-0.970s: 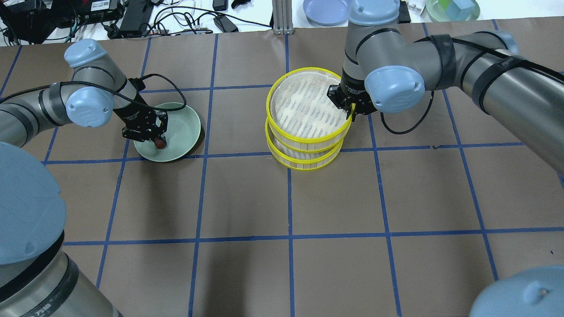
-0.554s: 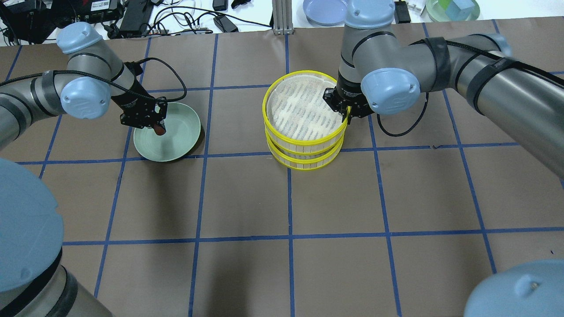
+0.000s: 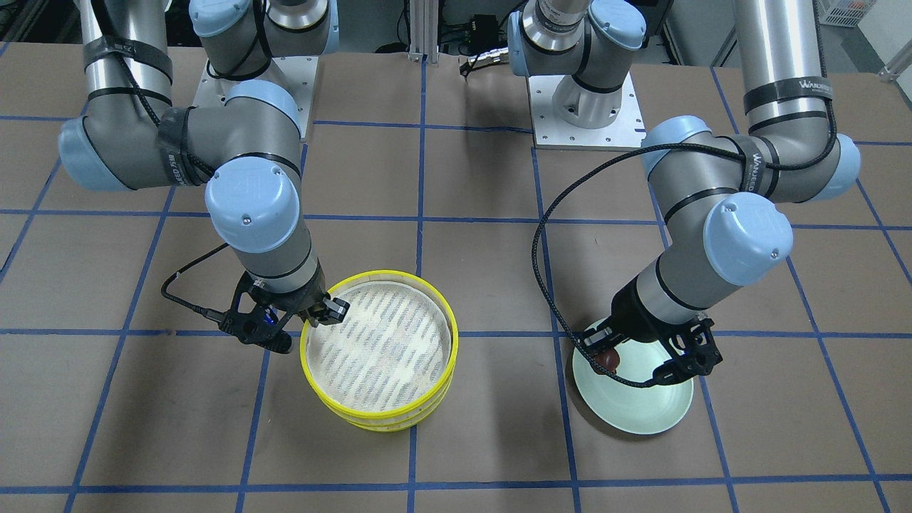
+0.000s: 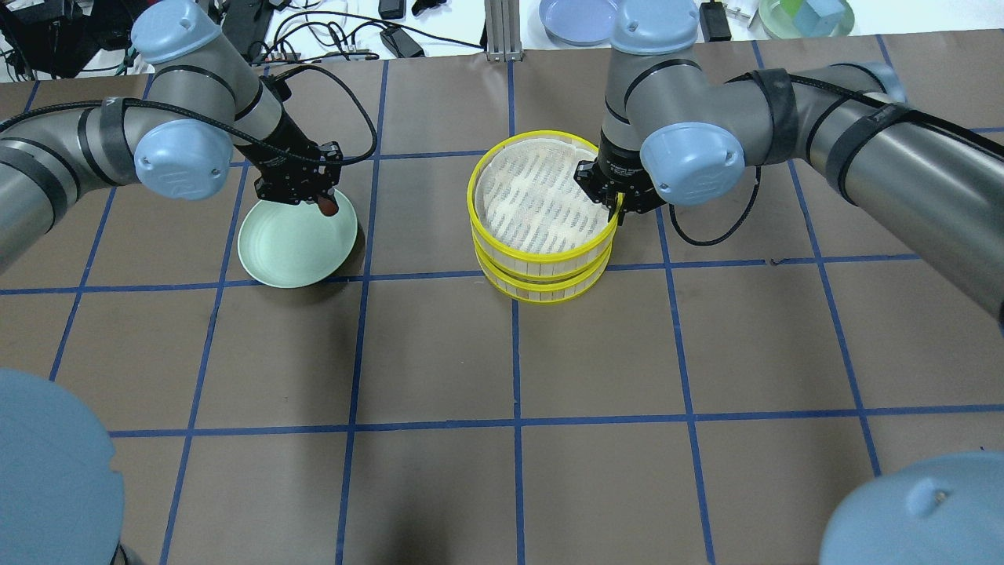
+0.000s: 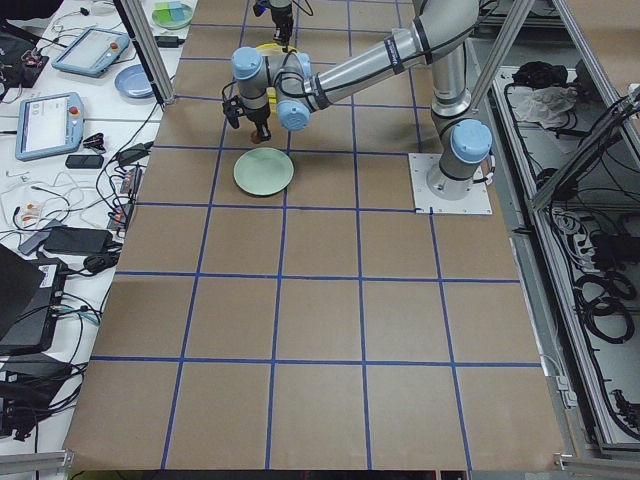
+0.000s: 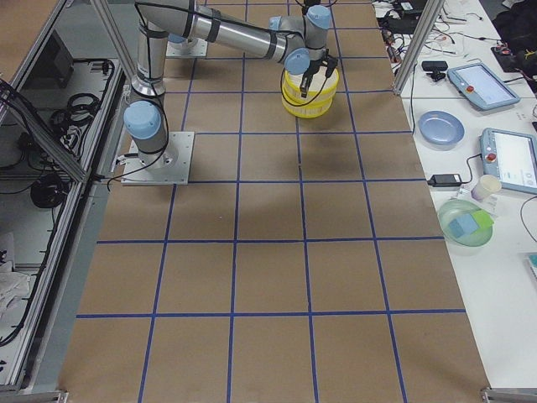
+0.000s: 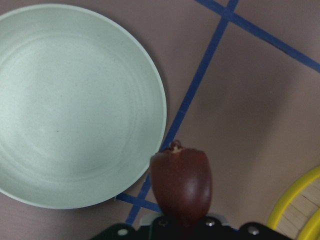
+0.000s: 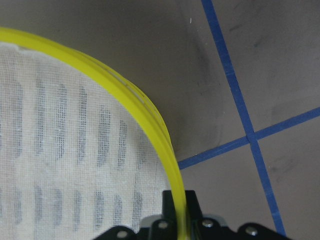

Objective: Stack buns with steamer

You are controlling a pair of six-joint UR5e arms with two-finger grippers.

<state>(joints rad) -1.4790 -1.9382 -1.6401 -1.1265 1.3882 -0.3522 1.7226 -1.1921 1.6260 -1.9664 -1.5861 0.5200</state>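
Next, my left gripper sets the dark reddish-brown bun down on the upper level's cloth (image 3: 432,330), near the rim that faces the green plate.
My left gripper (image 4: 323,201) is shut on the dark reddish-brown bun (image 4: 331,209) and holds it in the air over the far right rim of the mint-green plate (image 4: 282,247). The bun fills the bottom of the left wrist view (image 7: 181,182). The two steamer tiers are stacked: the upper tier (image 4: 541,196) sits on the lower tier (image 4: 541,289). My right gripper (image 4: 616,210) is shut on the upper tier's yellow rim (image 8: 170,165) at its right side. The upper tier's cloth bottom is bare. The cream-white bun shows in no view.
The green plate (image 3: 641,410) is bare. At the table's far edge stand a metal post (image 4: 502,31), a blue plate (image 4: 580,20), a green bowl (image 4: 808,17) and cables (image 4: 329,39). Blue tape lines grid the brown table.
My left gripper has risen off the green plate with the brown bun and moved far and right. My right gripper has shifted the upper tier slightly left, more squarely over the lower tier.
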